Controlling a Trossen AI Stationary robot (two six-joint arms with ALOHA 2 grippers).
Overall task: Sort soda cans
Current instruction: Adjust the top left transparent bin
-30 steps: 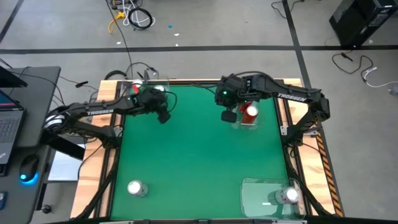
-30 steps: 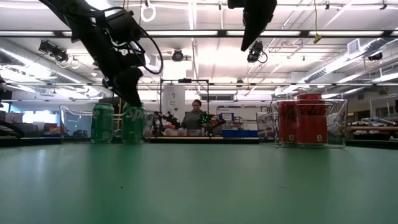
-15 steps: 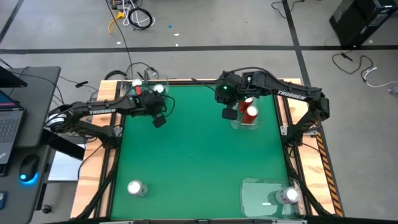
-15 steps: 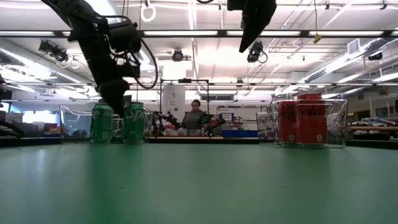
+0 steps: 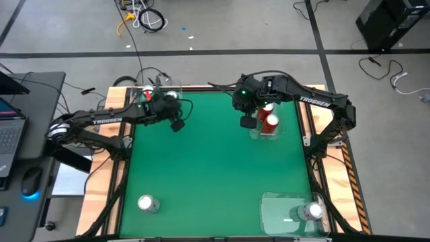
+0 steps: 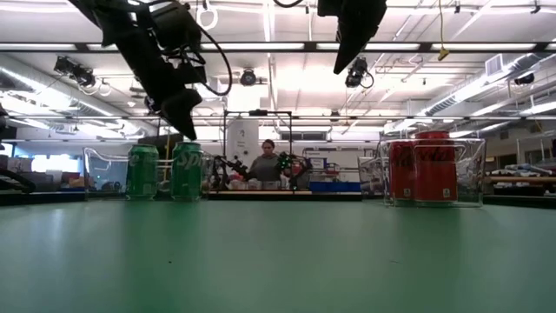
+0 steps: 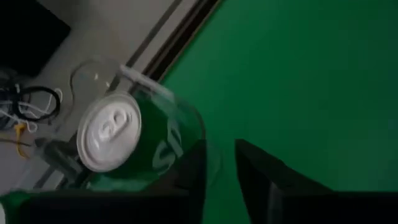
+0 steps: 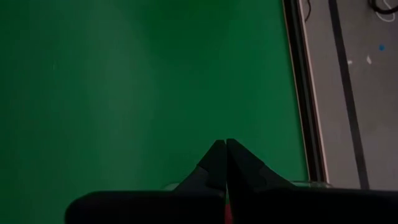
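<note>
The clear tray with green cans overhangs the table's far edge, so my left gripper should grab the tray's near corner (image 7: 200, 129) and pull inward.
Two green soda cans (image 6: 142, 171) (image 6: 187, 171) stand upright in a clear tray (image 7: 93, 68) at the table's far left. One of them shows in the left part of the left wrist view (image 7: 124, 146). My left gripper (image 5: 177, 125) hangs just above and on the near side of them, its fingers (image 7: 193, 171) a little apart with nothing between. Two red cans (image 6: 401, 169) (image 6: 434, 169) stand in a clear tray (image 5: 259, 134) at the far right. My right gripper (image 5: 247, 124) hangs shut high beside them. One silver can (image 5: 146, 203) stands on the near left of the table, another (image 5: 312, 212) in a near-right tray.
The clear tray (image 5: 282, 212) at the near right corner holds only the one silver can. Wooden rails (image 5: 121, 175) border the green table. A laptop and a mouse (image 5: 30, 185) lie off the table's left side. A person (image 6: 265, 165) sits in the room far behind.
My left gripper has swung a little toward the table's left and near side and then back. It ends slightly higher over the green cans, which have stayed in place.
</note>
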